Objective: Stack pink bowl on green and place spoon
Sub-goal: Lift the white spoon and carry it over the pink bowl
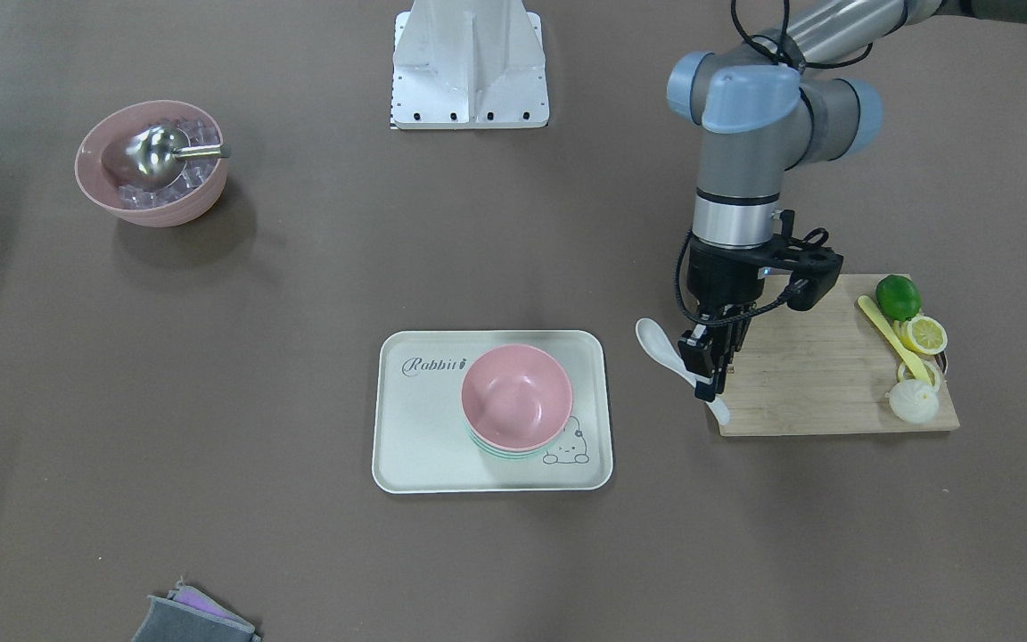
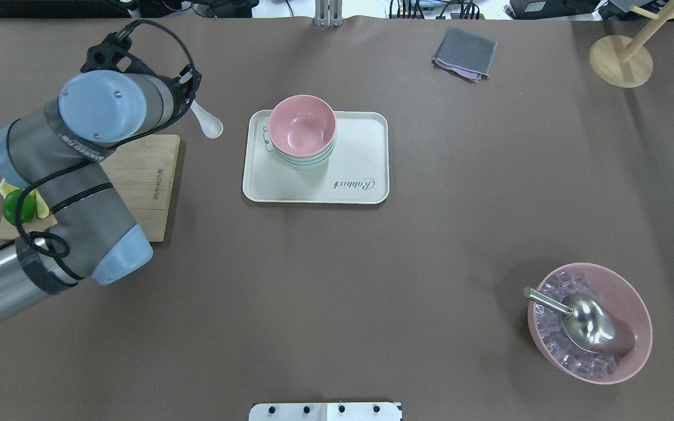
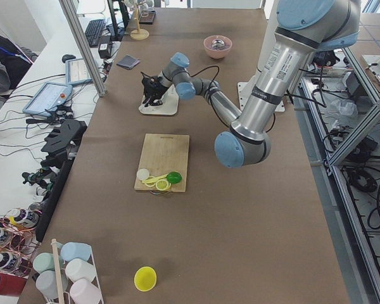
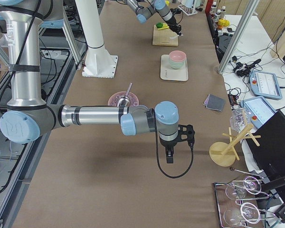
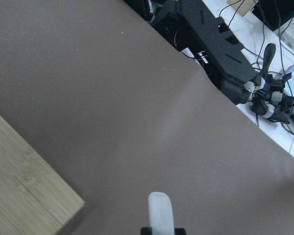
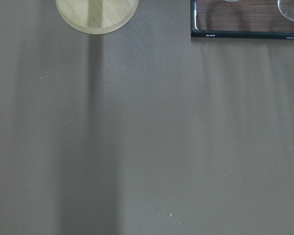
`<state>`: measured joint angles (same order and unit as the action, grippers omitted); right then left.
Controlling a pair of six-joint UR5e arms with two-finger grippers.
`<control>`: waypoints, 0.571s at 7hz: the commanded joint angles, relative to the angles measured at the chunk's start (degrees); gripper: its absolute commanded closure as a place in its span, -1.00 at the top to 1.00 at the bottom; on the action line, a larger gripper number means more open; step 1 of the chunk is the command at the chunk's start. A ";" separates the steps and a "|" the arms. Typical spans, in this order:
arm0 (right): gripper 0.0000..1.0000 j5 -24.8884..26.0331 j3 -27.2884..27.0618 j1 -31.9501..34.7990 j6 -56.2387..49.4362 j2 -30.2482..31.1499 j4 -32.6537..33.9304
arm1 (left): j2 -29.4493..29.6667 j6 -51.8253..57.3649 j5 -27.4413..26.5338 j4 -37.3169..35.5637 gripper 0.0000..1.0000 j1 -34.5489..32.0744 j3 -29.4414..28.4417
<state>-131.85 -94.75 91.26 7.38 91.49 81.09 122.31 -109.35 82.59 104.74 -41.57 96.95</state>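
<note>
The robot's left gripper will release the white spoon inside the pink bowl on the cream tray (image 1: 538,418), with the spoon's handle over the pink bowl's rim.
A pink bowl (image 1: 516,397) sits nested on a green bowl (image 1: 502,453) on the cream tray (image 1: 415,419); the stack also shows in the overhead view (image 2: 302,126). My left gripper (image 1: 707,374) is shut on the handle of a white spoon (image 1: 656,341), held by the wooden cutting board's (image 1: 817,374) corner, apart from the tray. The spoon's bowl shows in the overhead view (image 2: 211,124) and its handle end in the left wrist view (image 5: 160,210). My right gripper (image 4: 170,154) shows only in the exterior right view, far from the tray; I cannot tell its state.
A second pink bowl (image 1: 152,160) with ice cubes and a metal scoop (image 1: 157,153) stands far from the tray. A lime (image 1: 898,297), lemon pieces and a yellow strip (image 1: 892,337) lie on the cutting board. A grey cloth (image 2: 464,52) and a wooden stand (image 2: 621,60) sit at the far edge.
</note>
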 commanded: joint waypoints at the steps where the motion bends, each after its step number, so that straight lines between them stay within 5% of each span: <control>1: 1.00 0.01 -0.09 -0.03 0.01 0.36 0.03 | 9.66 -2.62 -3.02 -6.65 -1.00 0.52 -5.41; 3: 1.00 0.45 0.00 0.06 0.01 0.62 0.03 | 18.98 -5.43 -8.73 -6.57 -1.00 5.08 -18.06; 4: 1.00 0.62 0.00 -0.03 -0.08 0.62 -0.06 | 20.58 -5.44 -9.02 -6.57 -1.00 6.40 -19.50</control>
<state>-131.46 -94.78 91.26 7.36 92.02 81.12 139.71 -114.31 75.04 98.24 -36.98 81.08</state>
